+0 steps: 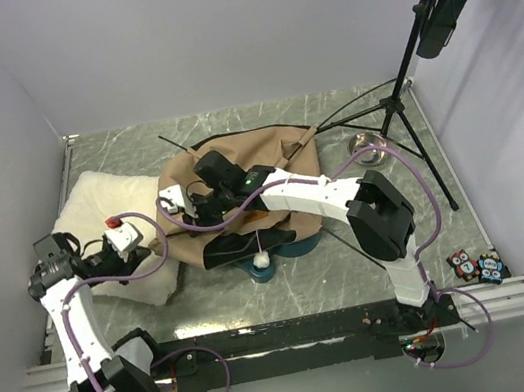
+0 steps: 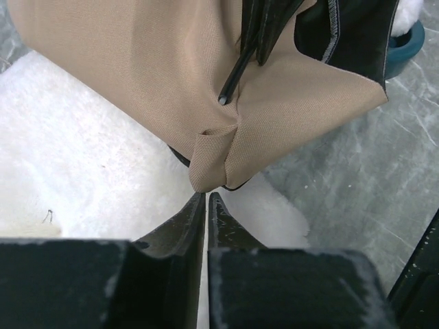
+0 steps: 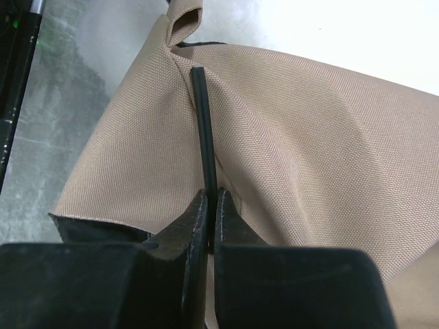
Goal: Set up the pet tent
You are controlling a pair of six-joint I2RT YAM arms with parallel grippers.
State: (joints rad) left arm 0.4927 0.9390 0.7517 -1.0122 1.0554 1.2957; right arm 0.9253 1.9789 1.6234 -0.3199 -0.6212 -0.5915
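The corner pocket hangs loose at the left gripper's slightly open fingers, so the left gripper needs to close and pinch the pocket's bottom end (image 2: 205,186) before the pole goes in.
The pet tent (image 1: 255,157) lies collapsed, tan fabric with a black base, partly over the cream pillow (image 1: 104,219). My right gripper (image 3: 210,193) is shut on a thin black pole (image 3: 202,116). The pole's free end stops just short of a folded corner pocket (image 3: 184,19). In the left wrist view the same pocket (image 2: 214,154) hangs right at the tips of my left gripper (image 2: 206,197). Its jaws are slightly open, and no tan fabric shows between them. The pole (image 2: 232,82) points down at the pocket. A white pompom (image 1: 261,256) hangs at the tent's front.
A teal dish (image 1: 267,270) sits under the tent's front edge. A black tripod (image 1: 392,112) and a metal bowl (image 1: 371,147) stand at the back right. Two small toy cubes (image 1: 476,266) lie near the right arm's base. Walls close in the marbled tabletop (image 1: 318,283).
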